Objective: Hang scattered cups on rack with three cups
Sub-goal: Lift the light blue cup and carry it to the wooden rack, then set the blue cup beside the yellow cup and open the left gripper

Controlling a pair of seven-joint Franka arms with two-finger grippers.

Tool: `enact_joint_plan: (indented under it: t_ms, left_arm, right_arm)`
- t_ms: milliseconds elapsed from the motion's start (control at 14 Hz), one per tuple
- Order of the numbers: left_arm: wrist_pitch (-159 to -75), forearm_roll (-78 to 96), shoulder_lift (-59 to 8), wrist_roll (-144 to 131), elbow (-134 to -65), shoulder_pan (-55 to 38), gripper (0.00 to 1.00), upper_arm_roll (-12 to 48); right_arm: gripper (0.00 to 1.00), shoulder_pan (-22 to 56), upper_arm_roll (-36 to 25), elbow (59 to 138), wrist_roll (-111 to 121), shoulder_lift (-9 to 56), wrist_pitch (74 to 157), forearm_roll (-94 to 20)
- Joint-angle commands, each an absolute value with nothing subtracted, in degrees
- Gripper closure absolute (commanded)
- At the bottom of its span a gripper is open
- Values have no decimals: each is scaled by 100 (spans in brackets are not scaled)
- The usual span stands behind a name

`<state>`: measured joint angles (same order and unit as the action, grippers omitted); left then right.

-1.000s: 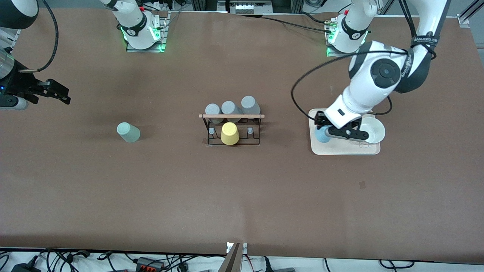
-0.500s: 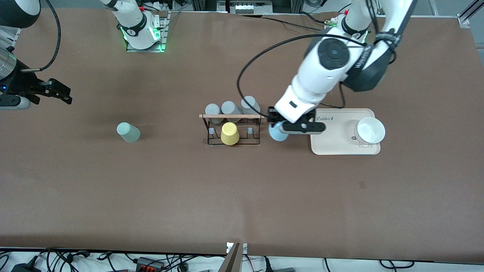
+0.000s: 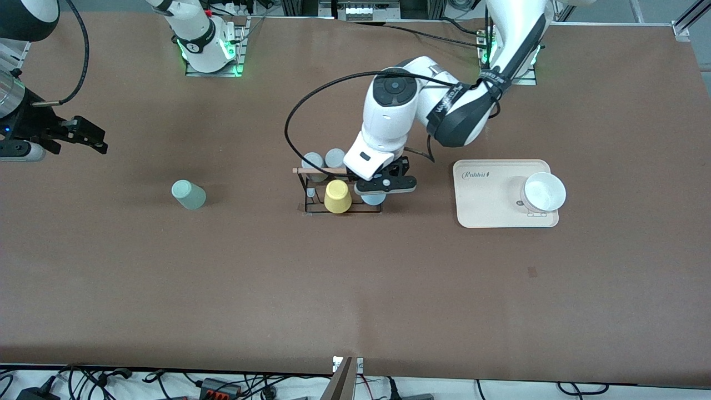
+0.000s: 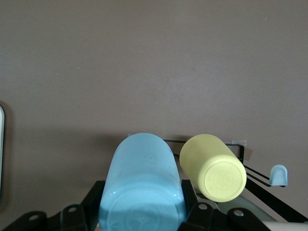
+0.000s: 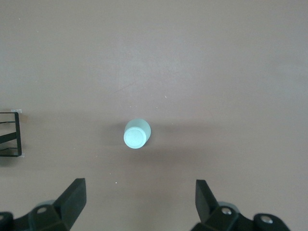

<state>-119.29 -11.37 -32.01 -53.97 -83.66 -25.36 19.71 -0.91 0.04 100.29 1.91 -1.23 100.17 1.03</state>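
Next, my left gripper lets go of the light blue cup on the black wire rack [image 3: 366, 203] [image 4: 162, 174], next to the yellow cup. The blue cup is now held over the rack's end.
My left gripper [image 3: 383, 186] is shut on the light blue cup [image 3: 373, 199] and holds it over the end of the black wire rack [image 3: 311, 208] toward the left arm's end, beside the yellow cup [image 3: 337, 196]. In the left wrist view the blue cup [image 4: 144, 187] sits between the fingers, next to the yellow cup [image 4: 214, 166] and a light blue peg [image 4: 278, 174]. The mint green cup [image 3: 188, 194] stands alone on the table toward the right arm's end. My right gripper [image 3: 89, 139] waits open, up over the table there; the mint cup [image 5: 137, 134] shows ahead of it.
Two grey cups [image 3: 323, 160] hang by the rack's wooden rod [image 3: 316, 170]; the left arm hides the spot beside them. A cream tray [image 3: 489, 214] with a white bowl [image 3: 543, 191] lies toward the left arm's end.
My left gripper has carried the blue cup off the cream tray and across to the rack, stopping over its end beside the yellow cup. The right arm has not moved.
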Motion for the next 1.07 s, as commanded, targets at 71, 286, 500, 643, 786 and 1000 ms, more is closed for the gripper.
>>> enact_joint_plan:
  t_ms: [71,286,500,643,786,1000]
  left_arm:
    - [-11891,-1327,-3357,-5415,-8112,-2602,69,1934]
    - [-12041,-1336,-3463,-5396,-8138,-2619,69,1951]
    - [-12041,-1336,-3489,-5396,-8191,-2689,69,1951]
    - [-12041,-1336,-3550,-5379,-8191,-2698,69,1960]
    - [-12050,-1336,-3647,-5196,-8200,-2759,69,1960]
    - [-12050,-1345,-3770,-4958,-8235,-2769,69,1960]
  right_arm:
    - [0,-114,18,9932,290,-114,9967,9]
    - [0,-114,18,9932,290,-114,9949,0]
    - [0,-114,18,9932,290,-114,9958,0]
    - [0,-114,9,9932,290,-114,9949,0]
    - [0,-114,18,9932,299,-114,9941,9]
    - [0,-105,18,9940,299,-114,9932,9]
